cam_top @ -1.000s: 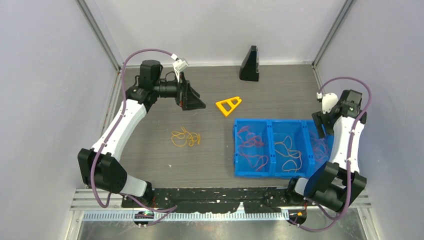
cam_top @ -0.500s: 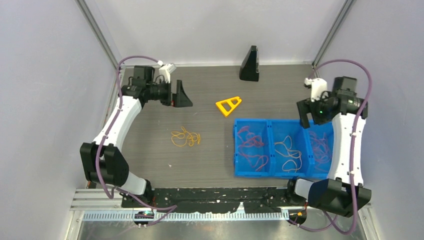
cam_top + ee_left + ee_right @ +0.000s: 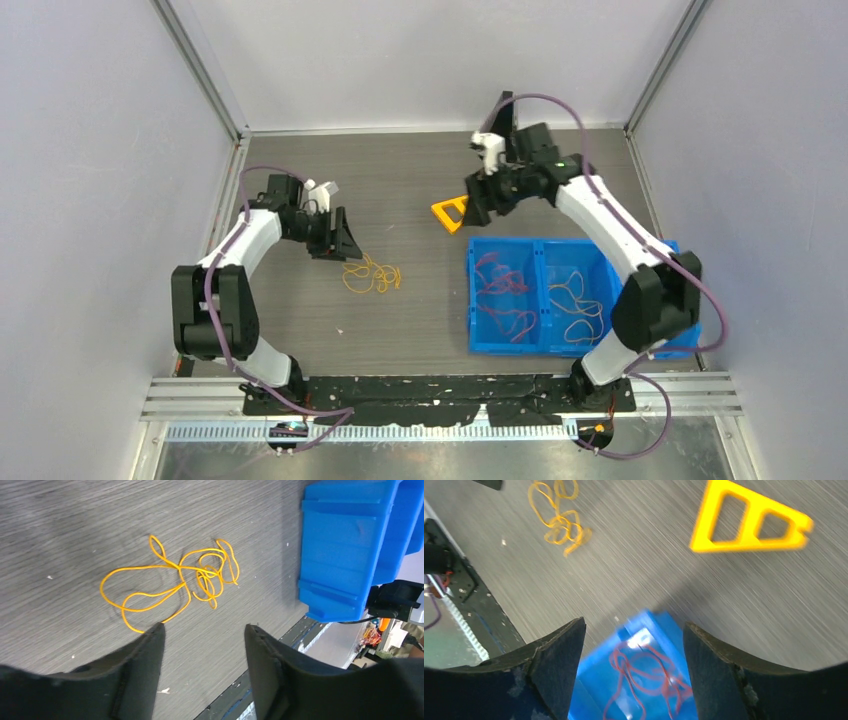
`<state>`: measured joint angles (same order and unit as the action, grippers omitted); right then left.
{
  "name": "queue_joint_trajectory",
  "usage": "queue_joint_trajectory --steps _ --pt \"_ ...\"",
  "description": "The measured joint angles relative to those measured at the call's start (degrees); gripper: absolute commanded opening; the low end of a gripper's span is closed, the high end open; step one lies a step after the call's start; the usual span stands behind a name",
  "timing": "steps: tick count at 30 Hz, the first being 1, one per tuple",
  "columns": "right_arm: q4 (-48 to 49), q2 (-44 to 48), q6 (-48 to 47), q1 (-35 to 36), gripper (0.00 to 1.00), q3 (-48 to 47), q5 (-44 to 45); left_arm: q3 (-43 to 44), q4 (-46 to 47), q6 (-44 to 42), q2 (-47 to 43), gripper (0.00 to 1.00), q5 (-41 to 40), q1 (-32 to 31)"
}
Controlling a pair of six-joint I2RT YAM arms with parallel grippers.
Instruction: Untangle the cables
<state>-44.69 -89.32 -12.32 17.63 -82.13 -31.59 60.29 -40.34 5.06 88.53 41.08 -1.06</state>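
Observation:
My left gripper needs to pinch the cable's wide loops (image 3: 122, 606) while my right gripper pulls from the small loops, because the small loops of the orange-yellow cable lie bunched together.
A tangle of orange-yellow cable (image 3: 372, 276) lies in loose loops on the grey table, left of the bin. It shows in the left wrist view (image 3: 204, 573) and the right wrist view (image 3: 560, 524). Red cables (image 3: 500, 292) lie in the bin's left compartment and show in the right wrist view (image 3: 644, 672). Pale orange ones (image 3: 577, 300) lie in the middle compartment. My left gripper (image 3: 343, 247) is open and empty, just left of and above the tangle (image 3: 205, 630). My right gripper (image 3: 480, 208) is open and empty over the bin's far left corner (image 3: 634, 627).
The blue three-compartment bin (image 3: 540, 348) stands at the right, its right compartment largely hidden by my right arm. A rigid yellow triangular frame (image 3: 447, 212) lies beside my right gripper. A black stand (image 3: 503, 108) is at the back edge.
My right arm has swung from the bin's right end to the back middle, beside the yellow frame. My left gripper has come nearer and lower, close to the tangle.

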Motion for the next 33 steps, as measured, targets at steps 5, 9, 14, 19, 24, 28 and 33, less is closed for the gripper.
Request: queue_joint_trajectory --steps 5,9,14,19,24,28,33 --pt "8.5 -10.4 6.8 10.9 0.65 -5.0 -1.8 0.3 -0.3 -2.3 3.5 0.44 0.1 2.1" --pt "12.5 -16.9 11.3 17.1 0.63 -6.2 -1.9 0.3 -0.6 -3.8 5.4 0.46 0.2 3.0" --pt "13.4 -24.2 13.3 22.3 0.63 -7.2 0.8 0.3 -0.4 -6.5 5.8 0.54 0.5 3.5" --pt "13.4 -29.2 14.0 24.6 0.63 -8.5 4.4 -0.3 0.9 -9.2 5.8 0.57 0.2 3.5" --pt "14.3 -32.7 14.9 25.5 0.58 -10.0 7.2 -0.5 1.8 -9.7 6.4 0.63 0.1 3.6" --pt "15.3 -34.8 15.6 26.3 0.53 -10.7 8.6 -2.3 3.3 -8.3 6.5 0.63 0.2 3.7" --pt "16.5 -35.2 16.6 27.6 0.47 -10.6 8.4 -4.6 5.1 -5.5 7.8 0.61 0.9 3.7"
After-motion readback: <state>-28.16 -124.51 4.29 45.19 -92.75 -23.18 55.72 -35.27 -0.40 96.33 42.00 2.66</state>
